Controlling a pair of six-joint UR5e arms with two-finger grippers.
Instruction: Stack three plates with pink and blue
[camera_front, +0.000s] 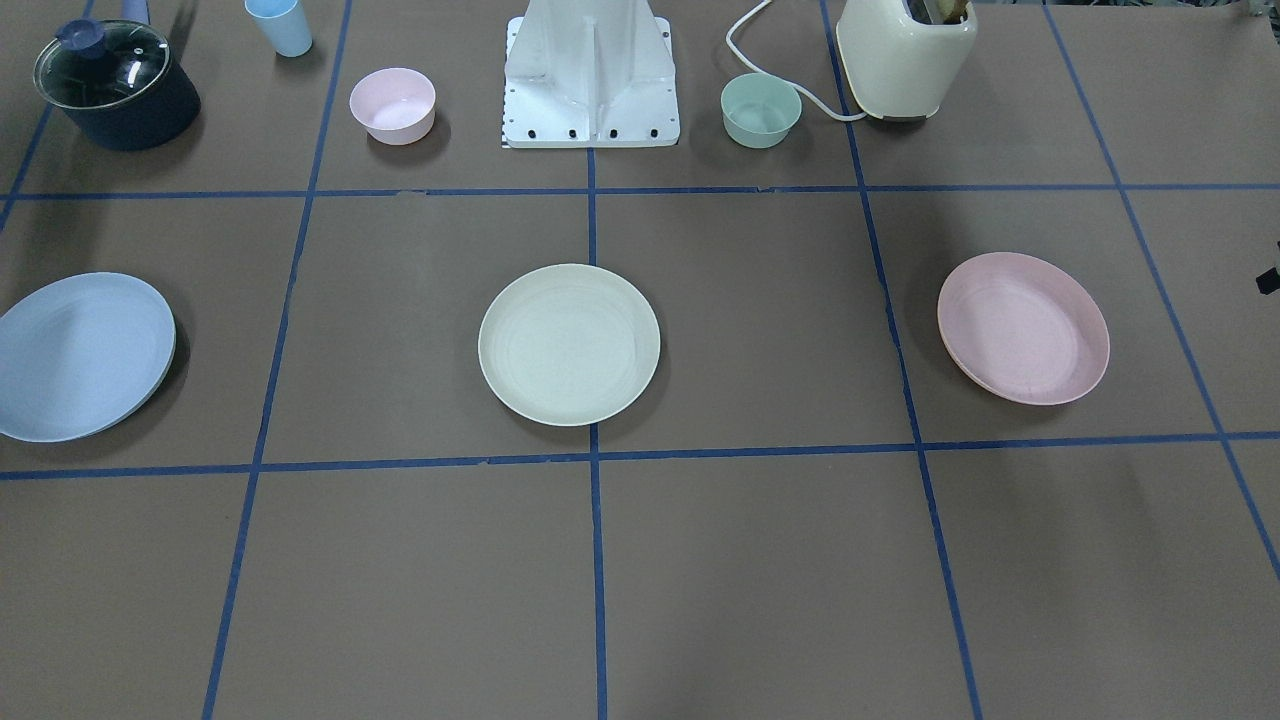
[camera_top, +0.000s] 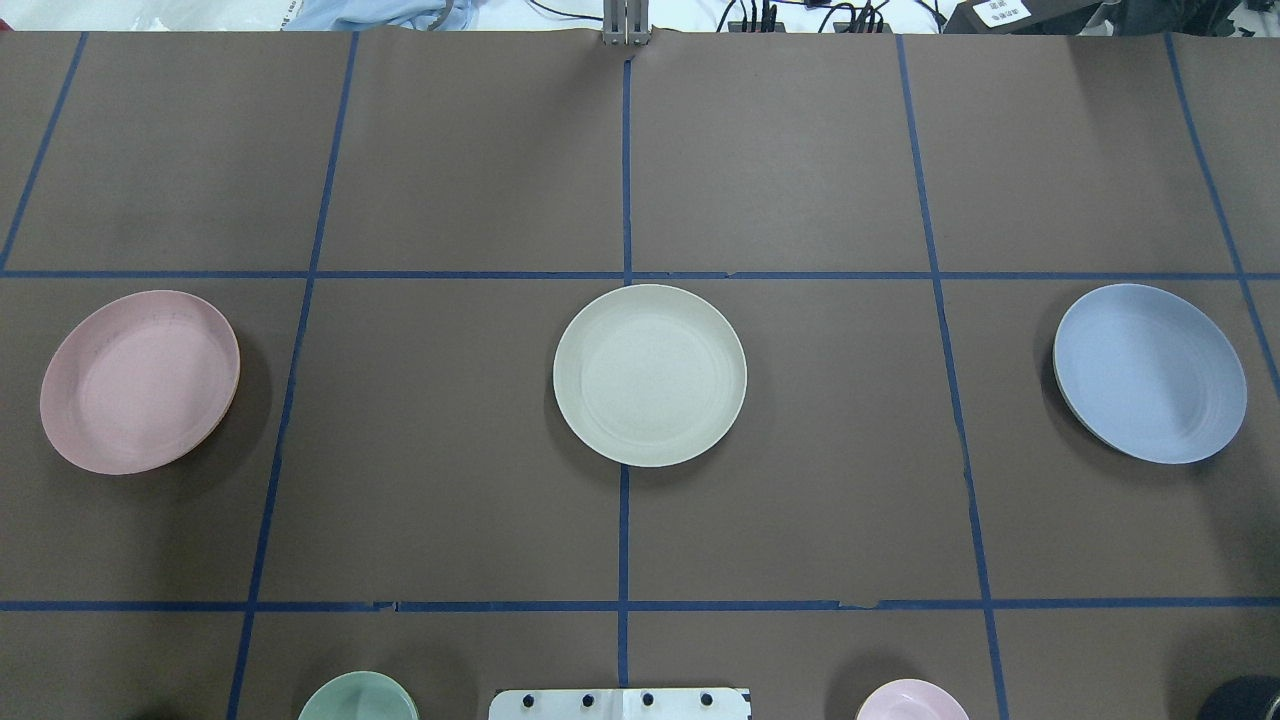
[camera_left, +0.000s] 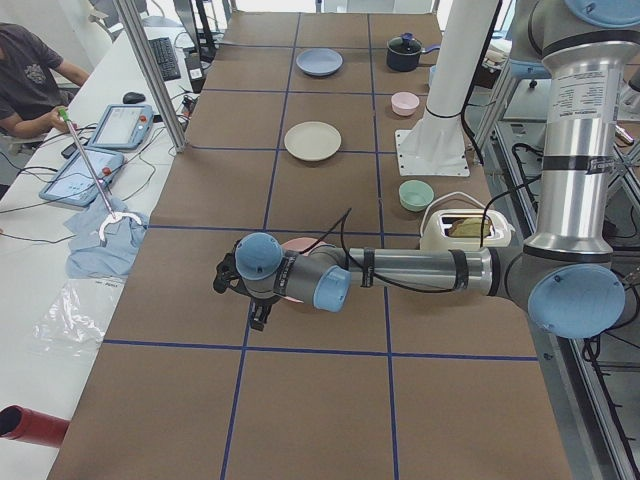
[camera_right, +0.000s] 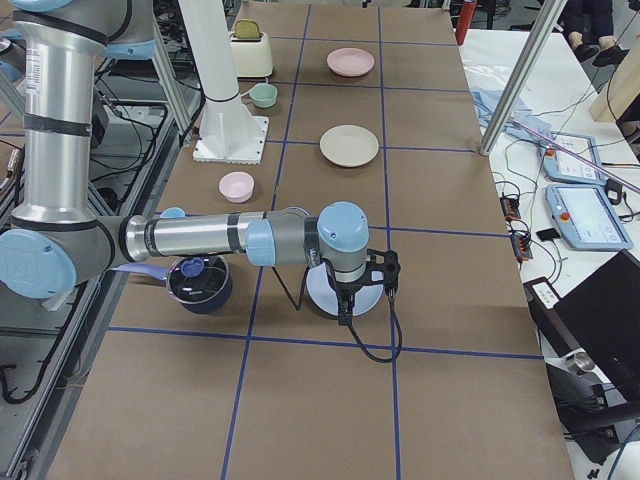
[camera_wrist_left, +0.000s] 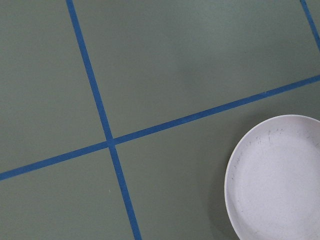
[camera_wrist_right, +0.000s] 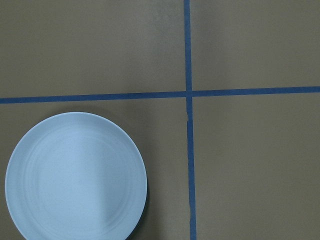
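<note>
Next, I lower my left gripper to the pink plate's outer rim (camera_front: 1101, 317) (camera_wrist_left: 230, 216), on the side away from the cream plate, and close it there.
Three plates lie apart in a row across the table. The cream plate (camera_front: 568, 344) (camera_top: 650, 375) is in the middle. The pink plate (camera_front: 1023, 328) (camera_top: 140, 381) (camera_wrist_left: 280, 180) is on my left side. The blue plate (camera_front: 80, 355) (camera_top: 1150, 372) (camera_wrist_right: 76, 176) is on my right side. My left gripper (camera_left: 258, 312) hangs out past the pink plate's outer edge. My right gripper (camera_right: 344, 308) hangs just past the blue plate's outer edge (camera_right: 320, 292). Both grippers show in the side views, and they are open. Neither wrist view shows fingers.
Along the robot's side stand a dark pot with a glass lid (camera_front: 115, 85), a light blue cup (camera_front: 280, 25), a small pink bowl (camera_front: 392, 104), the white robot base (camera_front: 590, 100), a green bowl (camera_front: 761, 110) and a cream toaster (camera_front: 905, 55). An operator (camera_left: 25, 85) sits beyond the far edge.
</note>
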